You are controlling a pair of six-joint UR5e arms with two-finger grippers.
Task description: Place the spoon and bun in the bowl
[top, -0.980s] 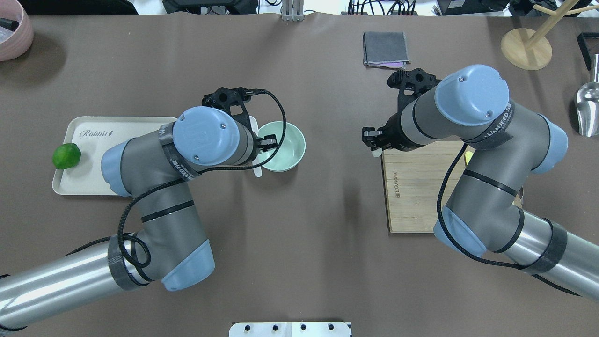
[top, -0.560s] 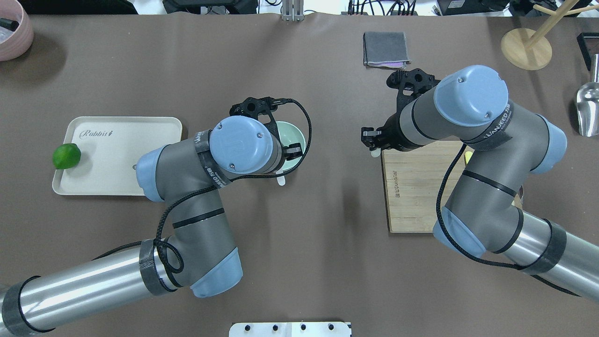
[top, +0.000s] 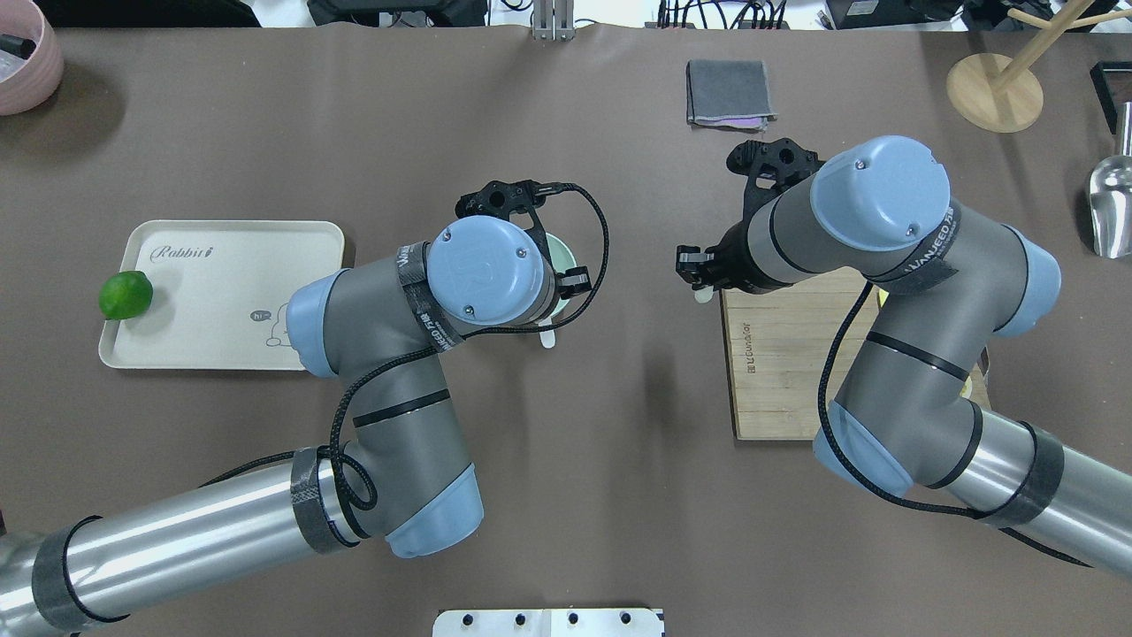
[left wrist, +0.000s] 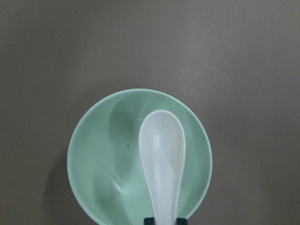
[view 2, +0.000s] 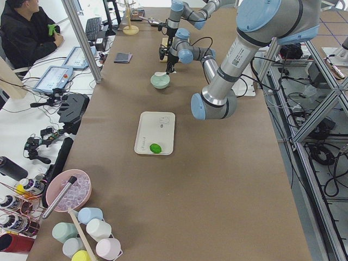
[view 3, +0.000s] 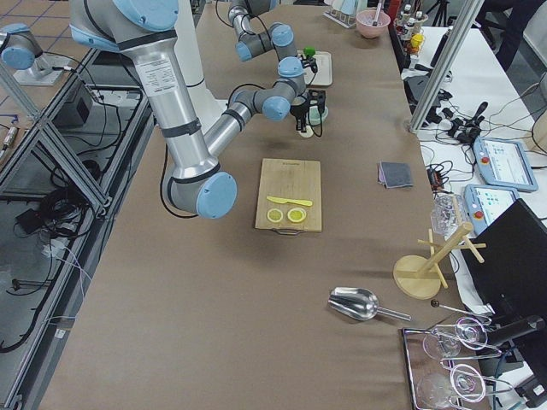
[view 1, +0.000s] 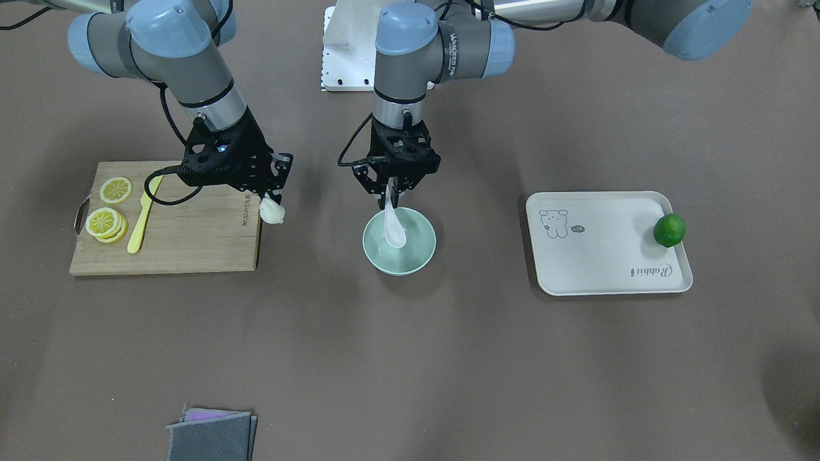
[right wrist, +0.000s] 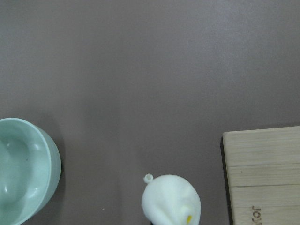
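Observation:
I will let go of the white bun with my right gripper on the white spoon's scoop (view 1: 393,243) (right wrist: 18,168), in the middle of the mint-green bowl.
My left gripper (view 1: 389,192) is shut on the handle of the white spoon (view 1: 392,227). The scoop hangs down over the inside of the mint-green bowl (view 1: 424,251). The left wrist view shows the spoon (left wrist: 161,159) over the right half of the bowl (left wrist: 103,154). My right gripper (view 1: 272,200) is shut on the white bun (view 1: 271,212) and holds it above the table, just off the cutting board's corner nearest the bowl. The right wrist view shows the bun (right wrist: 171,199) with the bowl (right wrist: 18,168) at the left edge.
A wooden cutting board (view 1: 192,240) with lemon slices (view 1: 109,218) and a yellow knife (view 1: 142,214) lies under the right arm. A cream tray (view 1: 602,256) with a green lime (view 1: 669,230) lies to the left of the bowl. A grey cloth (view 1: 211,435) lies at the table's far edge.
My left arm has moved to the right with the spoon, from the bowl's left edge to above the bowl. My right arm has shifted slightly, the bun still held.

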